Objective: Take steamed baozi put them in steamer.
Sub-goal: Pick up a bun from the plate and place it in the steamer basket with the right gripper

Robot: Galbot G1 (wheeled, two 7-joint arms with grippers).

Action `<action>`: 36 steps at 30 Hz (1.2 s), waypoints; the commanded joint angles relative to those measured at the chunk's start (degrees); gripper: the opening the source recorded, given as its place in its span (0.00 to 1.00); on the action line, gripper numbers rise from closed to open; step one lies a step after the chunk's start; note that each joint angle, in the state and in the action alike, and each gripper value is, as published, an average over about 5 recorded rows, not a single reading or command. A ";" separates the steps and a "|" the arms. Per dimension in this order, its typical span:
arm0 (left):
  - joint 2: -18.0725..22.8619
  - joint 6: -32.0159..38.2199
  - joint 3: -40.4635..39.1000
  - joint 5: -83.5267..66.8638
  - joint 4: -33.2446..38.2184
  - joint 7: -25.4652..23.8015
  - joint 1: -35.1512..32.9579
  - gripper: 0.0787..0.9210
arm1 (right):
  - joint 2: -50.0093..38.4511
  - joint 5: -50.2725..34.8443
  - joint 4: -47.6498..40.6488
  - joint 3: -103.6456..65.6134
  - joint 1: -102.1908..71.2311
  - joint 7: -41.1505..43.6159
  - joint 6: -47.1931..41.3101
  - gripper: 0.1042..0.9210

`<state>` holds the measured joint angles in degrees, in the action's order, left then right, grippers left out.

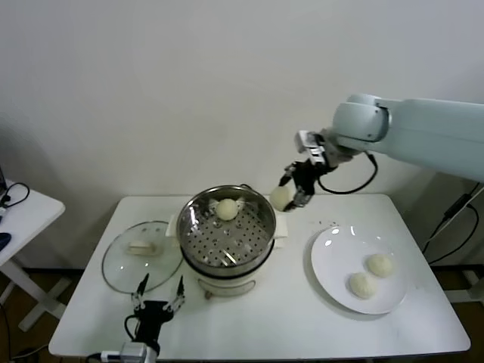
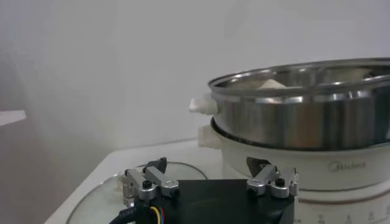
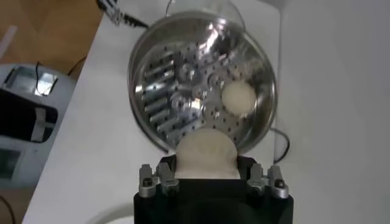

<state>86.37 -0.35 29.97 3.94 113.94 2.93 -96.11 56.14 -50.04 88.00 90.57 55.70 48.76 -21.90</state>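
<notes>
Next, my right gripper releases its baozi, now hanging above the steamer's rim, on the steamer's tray (image 1: 206,229) (image 3: 216,66) between the baozi there and the side of the glass lid.
The steamer (image 1: 261,242) is a shiny steel pot on a cream base at the table's middle, and one baozi (image 1: 227,209) lies on its perforated tray at the far side. My right gripper (image 1: 292,189) hangs in the air just past the pot's far right rim, shut on a second baozi (image 1: 280,198). In the right wrist view that bun (image 3: 206,153) fills the jaws above the steamer's rim (image 3: 141,118). Two more baozi (image 1: 380,265) (image 1: 361,285) rest on the white plate (image 1: 329,257) at the right. My left gripper (image 1: 159,291) waits open at the front left, by the steamer (image 2: 304,122).
A round clear glass lid (image 1: 125,268) lies flat on the table left of the steamer, just beyond the left gripper. A small white side table (image 1: 23,212) stands at the far left. A wall runs close behind the table.
</notes>
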 commanded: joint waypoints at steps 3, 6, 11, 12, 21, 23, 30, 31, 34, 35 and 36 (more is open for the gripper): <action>0.06 -0.17 0.54 -0.34 0.65 -0.09 -0.03 0.88 | 13.59 -3.19 -4.64 -5.05 -5.66 -3.41 -3.27 0.67; 0.19 -0.16 0.73 -0.39 0.59 -0.10 0.07 0.88 | 17.42 -1.28 -8.71 -5.48 -9.15 -3.96 -3.46 0.67; 0.54 -0.20 1.16 -0.53 0.85 -0.14 0.11 0.88 | 21.68 2.05 -14.79 -6.21 -14.77 -4.46 -3.53 0.67; 0.60 -0.20 1.26 -0.56 0.88 -0.14 0.10 0.88 | 22.19 2.45 -15.53 -6.22 -15.62 -4.49 -3.53 0.67; 0.65 -0.14 1.80 -0.91 0.58 -0.14 0.32 0.88 | 23.73 7.64 -17.91 -6.09 -22.29 -5.27 -3.82 0.67; 0.63 -0.12 1.81 -0.93 0.60 -0.14 0.32 0.88 | 24.05 9.04 -18.86 -6.44 -23.60 -5.56 -3.84 0.67; 0.55 0.00 1.94 -1.05 0.83 -0.13 0.13 0.88 | 25.82 11.53 -22.35 -7.73 -26.09 -6.12 -3.79 0.67; 0.55 0.01 1.94 -1.07 0.86 -0.13 0.13 0.88 | 26.09 11.63 -22.81 -7.81 -26.26 -6.16 -3.77 0.67; 0.57 0.01 1.92 -1.12 0.96 -0.13 0.14 0.88 | 26.77 11.96 -24.03 -7.92 -26.68 -6.21 -3.70 0.67; 0.59 0.01 1.91 -1.13 0.99 -0.13 0.14 0.88 | 26.91 12.07 -24.28 -7.94 -26.80 -6.20 -3.68 0.67; 0.60 0.01 1.91 -1.15 1.02 -0.13 0.14 0.88 | 27.02 12.28 -24.53 -8.00 -26.96 -6.22 -3.65 0.67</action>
<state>86.98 -0.38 31.88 2.86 114.88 2.80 -95.93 81.57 -39.39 66.26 82.98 31.06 42.78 -25.40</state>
